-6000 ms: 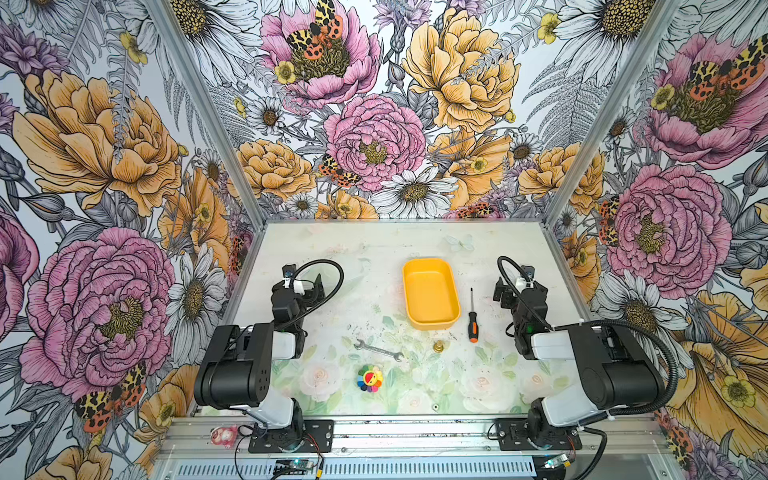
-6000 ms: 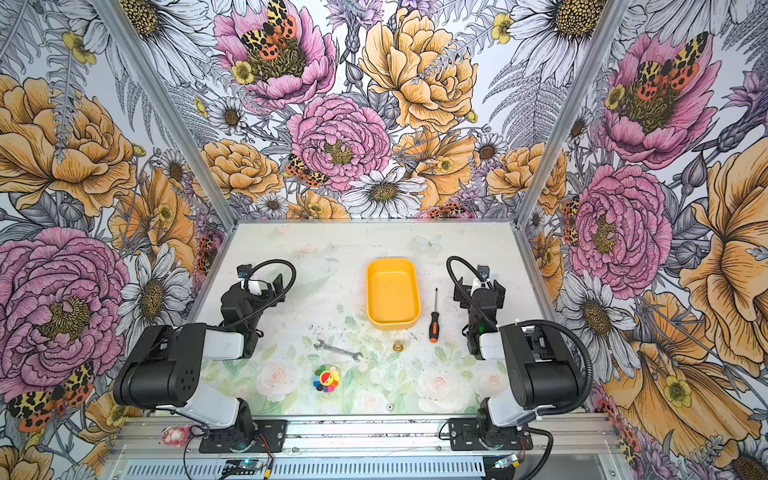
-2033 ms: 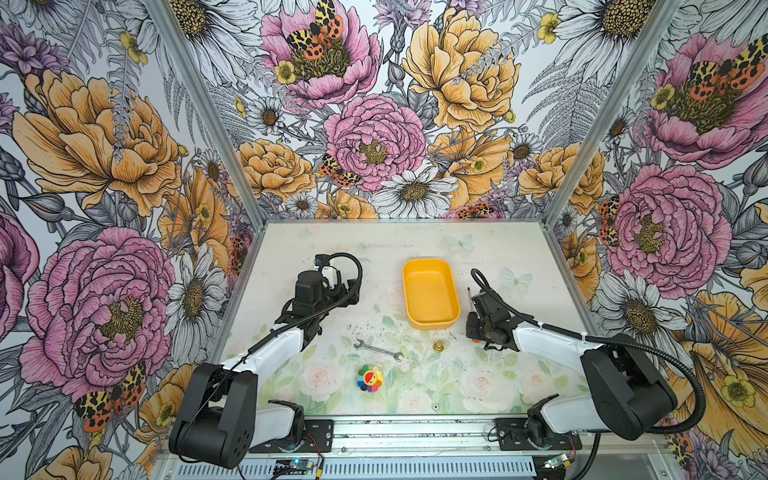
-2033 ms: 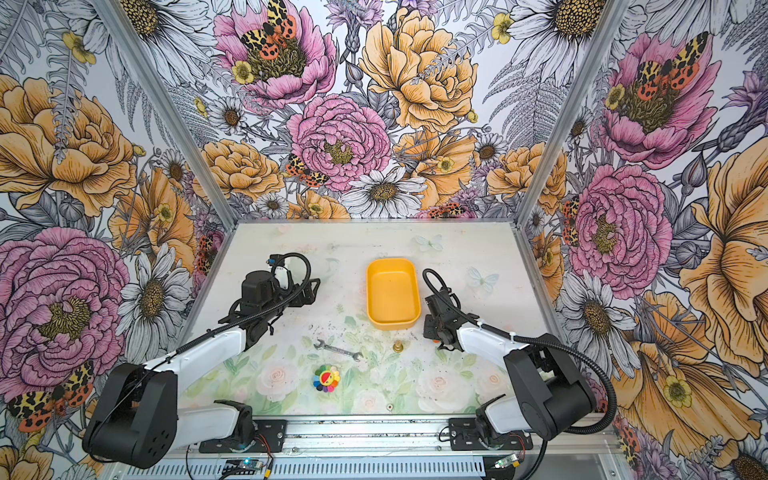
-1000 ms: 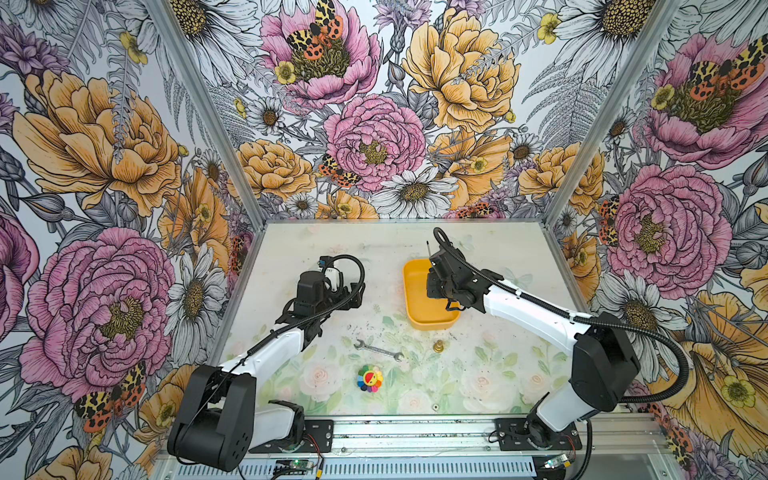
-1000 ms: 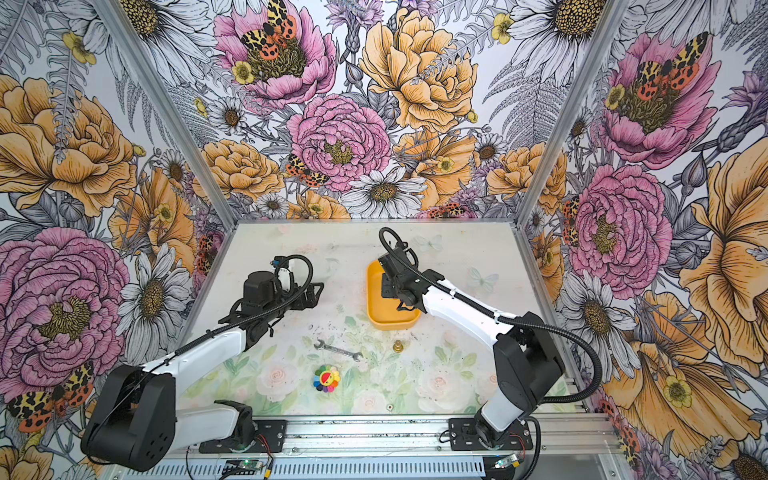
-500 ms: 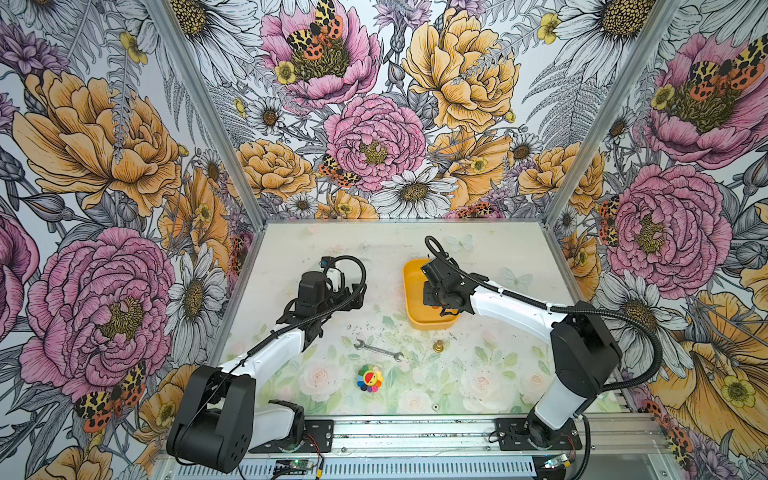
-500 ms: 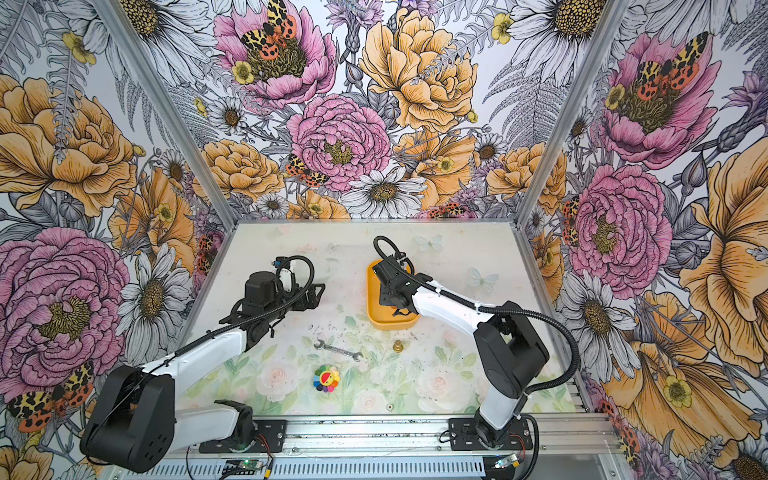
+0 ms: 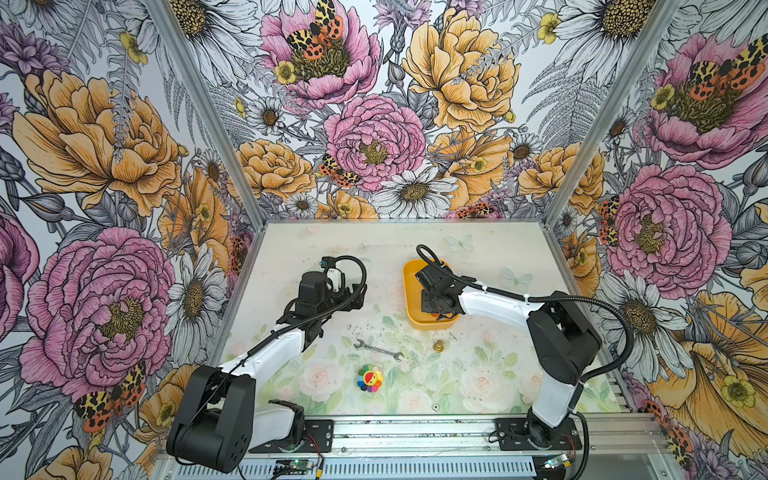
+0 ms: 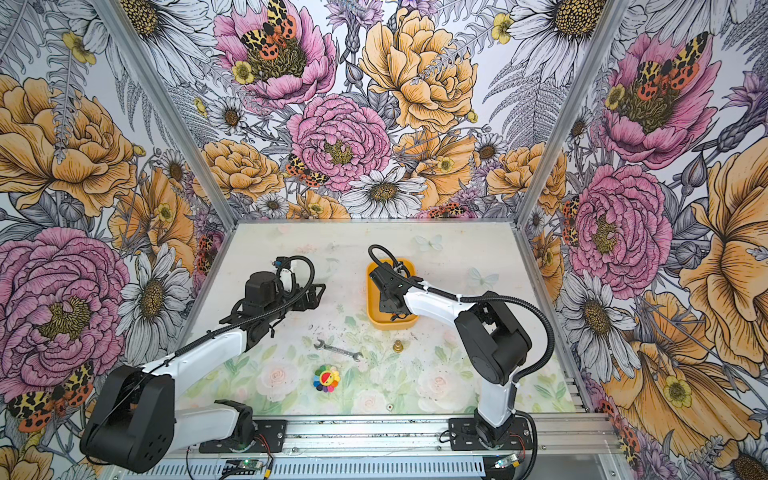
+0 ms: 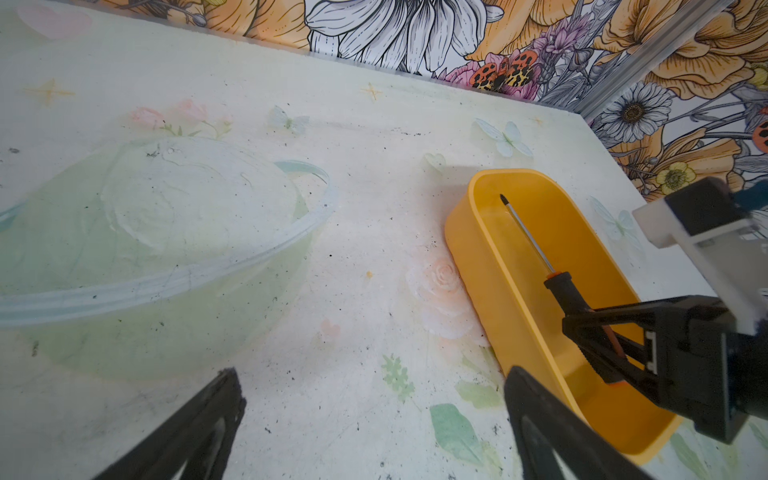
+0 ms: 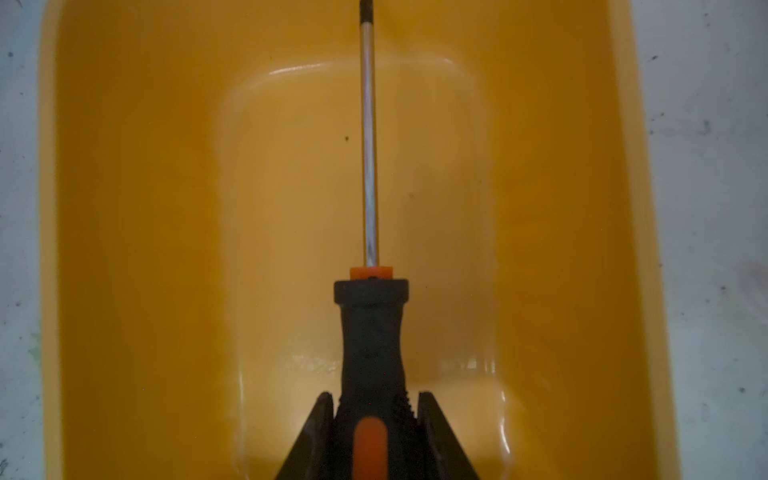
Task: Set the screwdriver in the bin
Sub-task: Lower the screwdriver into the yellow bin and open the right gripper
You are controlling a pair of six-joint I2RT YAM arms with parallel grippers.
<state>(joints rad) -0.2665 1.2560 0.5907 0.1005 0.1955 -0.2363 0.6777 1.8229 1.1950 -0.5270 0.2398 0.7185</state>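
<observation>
My right gripper has the screwdriver, which is still held above the bottom of the bin now. It will let go of it lengthwise along the middle of the yellow-orange bin's bottom (image 9: 432, 297) (image 12: 373, 260).
The yellow-orange bin (image 9: 409, 297) (image 10: 372, 299) stands at the middle of the table in both top views. My right gripper (image 9: 436, 305) (image 10: 391, 305) reaches down into it. In the right wrist view this gripper (image 12: 374, 399) is shut on the black-and-orange handle of the screwdriver (image 12: 371, 332), whose shaft is held above the bin's floor (image 12: 166, 249). The left wrist view shows the screwdriver (image 11: 528, 237) still off the bottom of the bin (image 11: 490, 266), held at the handle. My left gripper (image 9: 353, 291) (image 11: 374, 382) hovers open left of the bin, holding nothing.
A silver wrench (image 9: 379, 350) lies in front of the bin. A small brass piece (image 9: 438, 345) sits to its right. A rainbow flower toy (image 9: 370, 378) lies nearer the front edge. Patterned walls close in the table on three sides.
The right gripper, shut on the screwdriver, has sunk lower into the bin and drawn slightly toward its near end. The left arm has barely moved.
</observation>
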